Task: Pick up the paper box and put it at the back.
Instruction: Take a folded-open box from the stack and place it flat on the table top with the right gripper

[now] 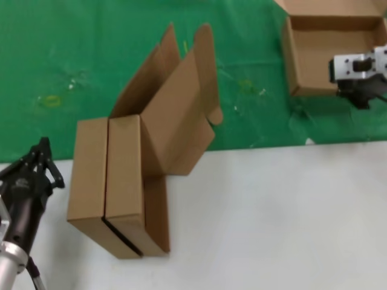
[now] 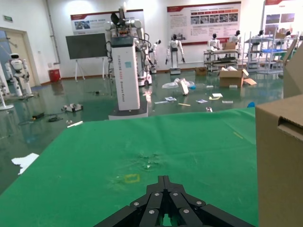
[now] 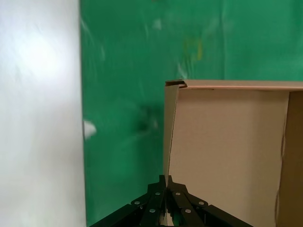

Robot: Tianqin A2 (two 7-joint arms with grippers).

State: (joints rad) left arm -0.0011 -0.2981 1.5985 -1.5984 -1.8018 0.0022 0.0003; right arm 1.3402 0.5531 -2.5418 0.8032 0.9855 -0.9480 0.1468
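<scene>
I should use my right gripper to set the paper box down on the green cloth (image 1: 332,89), just behind the white tabletop.
A brown paper box (image 1: 314,54) lies open on the green cloth (image 1: 91,60) at the back right. My right gripper (image 1: 351,92) is at its near wall, shut on that wall. In the right wrist view my right gripper (image 3: 166,182) pinches the thin edge of the paper box (image 3: 227,151), with the green cloth (image 3: 123,94) beside it. My left gripper (image 1: 43,145) is shut and empty over the white table at the front left, left of the two standing boxes. In the left wrist view my left gripper (image 2: 164,179) points out over the green cloth (image 2: 94,156).
Two more brown boxes (image 1: 121,181) stand side by side on the white tabletop (image 1: 272,217), their open lids leaning back over the cloth's edge. One of these boxes (image 2: 279,161) fills the side of the left wrist view. The tabletop (image 3: 38,118) also shows in the right wrist view.
</scene>
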